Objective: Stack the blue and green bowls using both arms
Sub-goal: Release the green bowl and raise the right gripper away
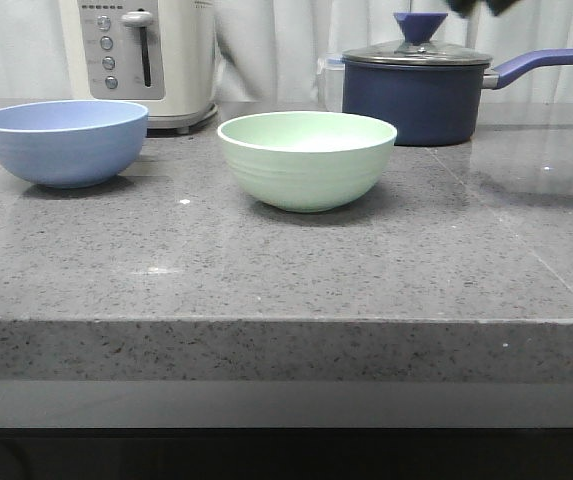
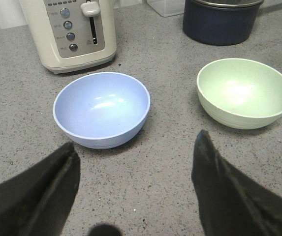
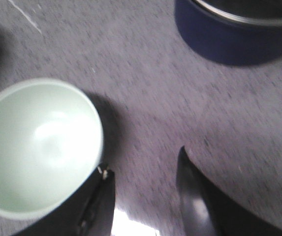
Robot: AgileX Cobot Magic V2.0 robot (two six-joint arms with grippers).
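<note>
Next, my left gripper comes to the blue bowl's rim [image 2: 56, 118] and closes on it there, on the side that is farthest from the green bowl.
The blue bowl [image 1: 63, 141] stands upright at the left of the grey counter; it also shows in the left wrist view [image 2: 101, 108]. The green bowl [image 1: 307, 157] stands upright near the middle, apart from the blue one; it shows in the left wrist view [image 2: 245, 92] and the right wrist view [image 3: 37, 147]. My left gripper [image 2: 137, 157] is open and empty, above the counter in front of the blue bowl. My right gripper [image 3: 143, 169] is open and empty, high above the counter, up and to the right of the green bowl. Only a dark bit of the right arm [image 1: 481, 6] shows at the front view's top edge.
A cream toaster [image 1: 146, 55] stands behind the blue bowl. A dark navy lidded saucepan [image 1: 421, 90] with a long handle stands at the back right, behind the green bowl. A clear container [image 2: 165, 6] sits beside the saucepan. The counter's front edge [image 1: 286, 322] runs across the front view.
</note>
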